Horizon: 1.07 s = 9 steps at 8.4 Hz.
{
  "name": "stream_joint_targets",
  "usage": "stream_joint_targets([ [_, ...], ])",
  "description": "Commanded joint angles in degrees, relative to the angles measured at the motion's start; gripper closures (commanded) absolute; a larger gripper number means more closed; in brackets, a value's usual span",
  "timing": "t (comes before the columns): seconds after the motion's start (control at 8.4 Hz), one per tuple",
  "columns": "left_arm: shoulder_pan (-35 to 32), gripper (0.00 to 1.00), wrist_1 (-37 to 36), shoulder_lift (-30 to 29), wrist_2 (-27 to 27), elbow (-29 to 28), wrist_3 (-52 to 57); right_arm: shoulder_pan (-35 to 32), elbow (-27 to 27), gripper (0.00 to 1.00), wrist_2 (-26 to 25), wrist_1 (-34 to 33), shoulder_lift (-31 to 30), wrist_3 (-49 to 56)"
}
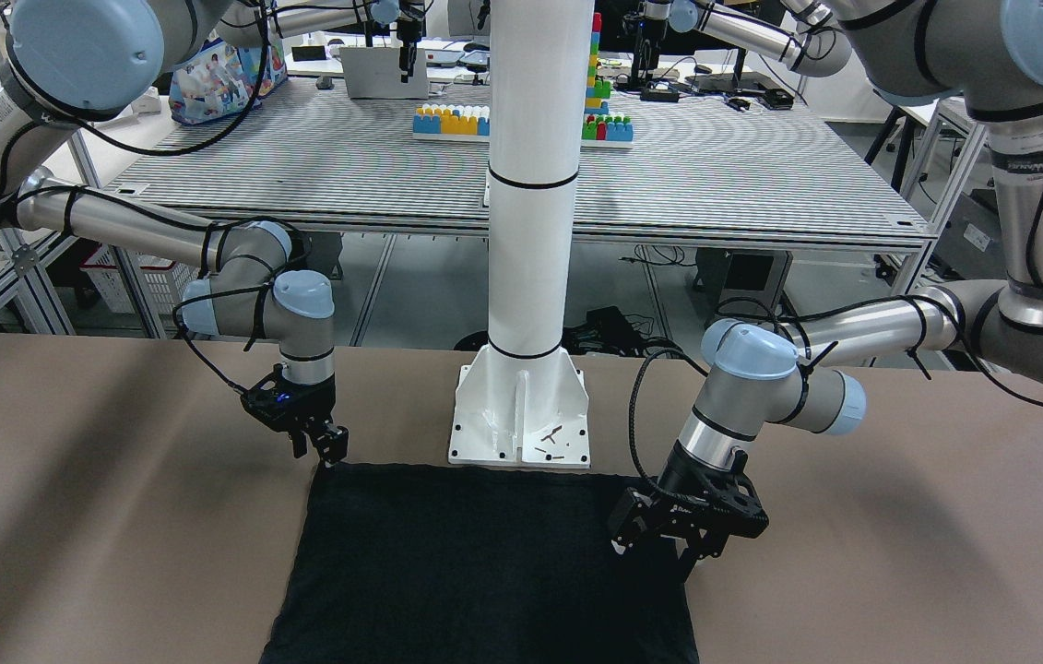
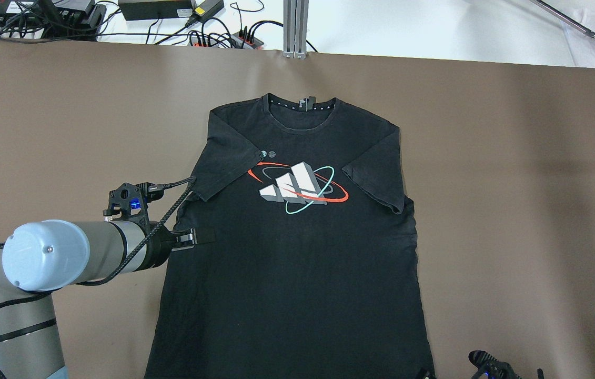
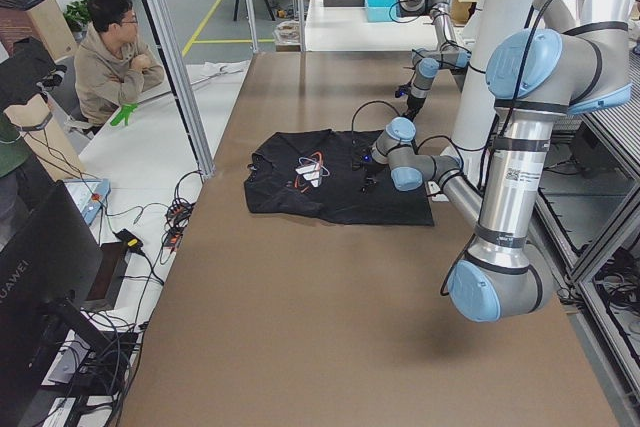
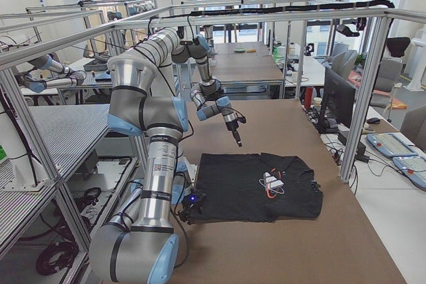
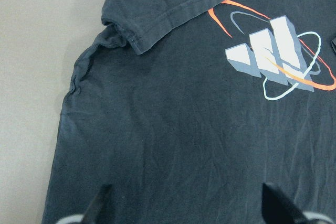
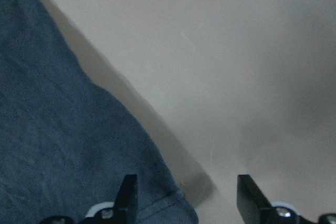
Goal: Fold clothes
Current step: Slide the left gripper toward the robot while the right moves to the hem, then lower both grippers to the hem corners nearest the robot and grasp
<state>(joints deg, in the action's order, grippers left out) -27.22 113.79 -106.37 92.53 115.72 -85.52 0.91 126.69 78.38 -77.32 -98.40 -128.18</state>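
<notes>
I need to close my left gripper on the free hem corner (image 1: 653, 478) of the black T-shirt, which lies across the hem from the corner at my right gripper.
The clothes are one black T-shirt (image 2: 297, 273) lying flat, front up, on the brown table, collar at the far side. Both sleeves are folded in over the chest beside a white three-stripe logo (image 2: 293, 187) with red and teal rings. My left gripper (image 2: 200, 236) hovers open over the shirt's left side edge below the sleeve; in the left wrist view its fingertips (image 5: 100, 205) stand wide apart above the fabric (image 5: 173, 129). My right gripper (image 1: 325, 447) is open low over the shirt's near right hem corner (image 6: 157, 203), which lies between its fingers.
The white column base (image 1: 521, 415) stands right behind the hem. Power strips and cables (image 2: 223, 34) line the table's far edge. A person (image 3: 112, 57) sits beyond that side. Bare brown table (image 2: 528, 210) spreads left and right of the shirt.
</notes>
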Motion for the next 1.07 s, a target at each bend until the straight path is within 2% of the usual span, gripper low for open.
stream_joint_targets([
  [0.0, 0.1, 0.00, -0.1, -0.3, 0.0, -0.1, 0.0, 2.3, 0.3, 0.40, -0.7, 0.0, 0.3, -1.1],
  [0.36, 0.1, 0.00, 0.0, 0.1, -0.4, -0.4, 0.1, 2.1, 0.3, 0.70, -0.6, 0.0, -0.1, -1.0],
  [0.48, 0.1, 0.00, 0.0, 0.1, -1.5, -0.6, 0.1, 1.8, 0.1, 0.75, -0.7, 0.0, -0.2, -0.6],
  [0.6, 0.1, 0.00, -0.1, 0.1, -1.7, -0.9, 0.2, 1.8, 0.1, 0.83, -0.7, 0.0, -0.1, -0.6],
  [0.71, 1.1, 0.00, 0.0, 0.1, -3.2, -1.4, 0.3, 1.6, 0.6, 1.00, -0.7, 0.0, 0.0, -0.7],
  [0.95, 1.7, 0.00, 0.0, 0.0, -4.4, -1.2, 0.2, 1.4, 0.8, 1.00, -0.4, 0.1, -0.1, -0.7],
])
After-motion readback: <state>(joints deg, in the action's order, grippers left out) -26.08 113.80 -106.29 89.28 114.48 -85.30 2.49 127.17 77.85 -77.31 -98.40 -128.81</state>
